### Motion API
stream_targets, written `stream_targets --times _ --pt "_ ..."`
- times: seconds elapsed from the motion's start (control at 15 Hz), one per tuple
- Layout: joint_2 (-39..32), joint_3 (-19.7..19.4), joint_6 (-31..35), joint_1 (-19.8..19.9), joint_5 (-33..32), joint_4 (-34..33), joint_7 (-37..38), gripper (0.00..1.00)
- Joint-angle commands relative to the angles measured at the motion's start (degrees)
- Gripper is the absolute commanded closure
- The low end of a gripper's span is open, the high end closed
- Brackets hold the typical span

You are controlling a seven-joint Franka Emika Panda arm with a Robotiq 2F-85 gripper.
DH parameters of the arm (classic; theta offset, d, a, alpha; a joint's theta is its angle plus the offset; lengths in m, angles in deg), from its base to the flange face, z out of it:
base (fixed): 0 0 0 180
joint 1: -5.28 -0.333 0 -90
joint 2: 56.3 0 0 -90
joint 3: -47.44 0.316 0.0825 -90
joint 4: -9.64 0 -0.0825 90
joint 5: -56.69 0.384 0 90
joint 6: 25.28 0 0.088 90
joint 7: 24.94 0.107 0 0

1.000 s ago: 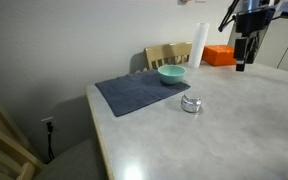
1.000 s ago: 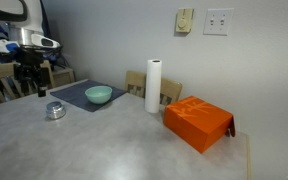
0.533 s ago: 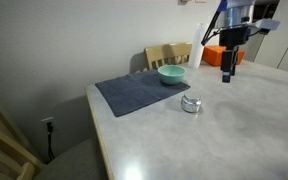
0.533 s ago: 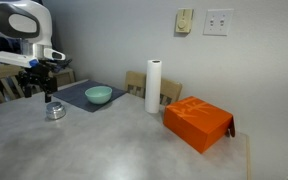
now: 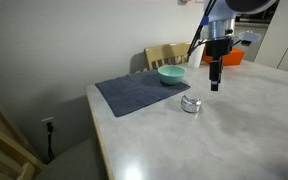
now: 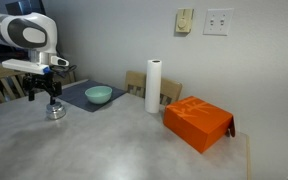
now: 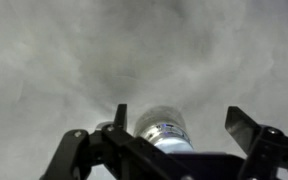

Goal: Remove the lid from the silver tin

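Note:
I should close my gripper on the lid's outer edge point(image 5: 191, 98) point(image 7: 171, 141), up at the top of the silver tin, so that the lid can lift off.
The silver tin point(image 5: 191, 104) stands on the grey table in both exterior views point(image 6: 56, 111), just off the cloth. Its lid point(image 7: 161, 113) sits shut on top. My gripper point(image 5: 215, 84) hangs above the table, close beside the tin and a little higher, also in an exterior view point(image 6: 46, 95). In the wrist view my gripper point(image 7: 182, 122) is open and empty. The tin point(image 7: 166, 138) shows between the two fingers, nearer the left one, and is not touched.
A teal bowl point(image 5: 171, 73) sits on a dark cloth point(image 5: 134, 92) behind the tin. A paper towel roll point(image 6: 153, 87) and an orange box point(image 6: 197, 122) stand farther along the table. A wooden chair point(image 5: 167, 54) is at the far edge.
My arm has swung from the orange box side towards the tin and come lower. The tin, bowl and cloth have not moved.

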Motion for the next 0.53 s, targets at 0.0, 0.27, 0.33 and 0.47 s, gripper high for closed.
stream_targets --times 0.0,0.27,0.33,0.47 --pt "-3.7 0.6 1.1 -0.9 -1.3 -3.3 -3.4 0.0" --pt "-6.1 -0.1 5.8 -3.2 -6.2 -3.9 -3.4 0.0" --pt "-6.7 -0.2 7.4 -3.7 -7.6 -4.1 -3.2 0.0" --pt "-7.4 -0.4 10.8 -4.4 -10.2 -3.8 -3.0 0.0"
